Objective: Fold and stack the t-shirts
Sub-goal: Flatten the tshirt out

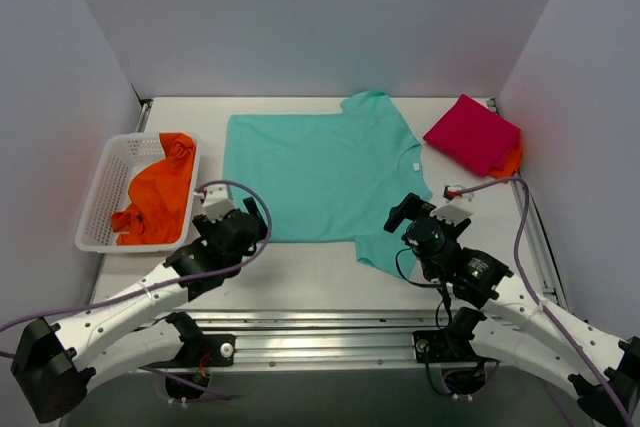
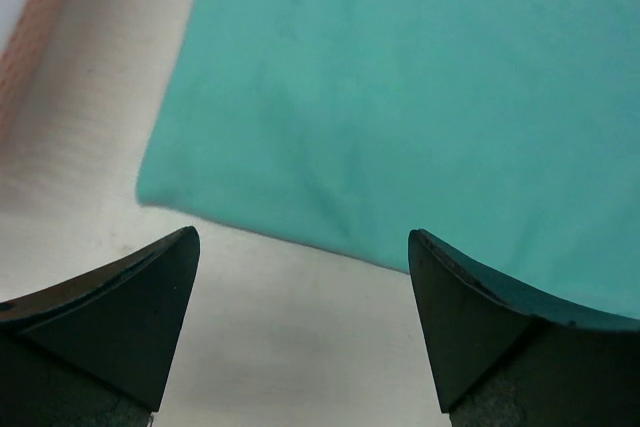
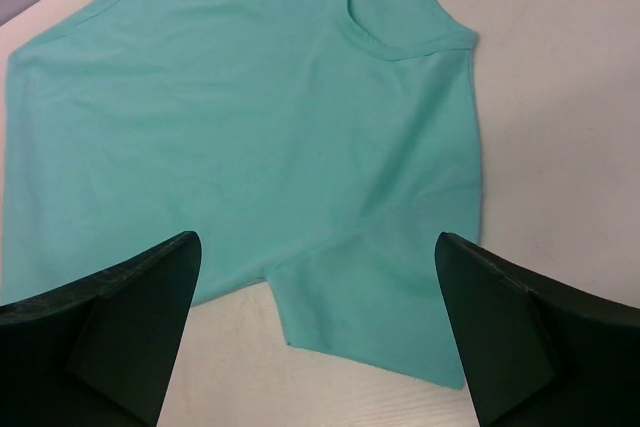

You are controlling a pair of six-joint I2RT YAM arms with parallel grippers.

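Observation:
Next, I lower my right gripper to the teal t-shirt and grab the near sleeve's outer corner point(image 1: 406, 278) point(image 3: 457, 379) on the collar side.
A teal t-shirt point(image 1: 320, 172) lies spread flat in the middle of the table, collar to the right. My left gripper point(image 1: 250, 217) is open and empty just above the shirt's near left hem corner; in the left wrist view that corner point(image 2: 400, 97) lies just beyond my open gripper point(image 2: 302, 235). My right gripper point(image 1: 403, 213) is open and empty over the near sleeve; the right wrist view shows the shirt point(image 3: 250, 117) with my gripper point(image 3: 317, 237) above it. A folded magenta t-shirt point(image 1: 472, 132) lies at the back right on an orange one point(image 1: 512, 162).
A white mesh basket point(image 1: 98, 192) at the left holds a crumpled orange t-shirt point(image 1: 155, 192). Grey walls close in the back and both sides. Bare table point(image 1: 300, 267) runs along the front between the teal shirt and the arm bases.

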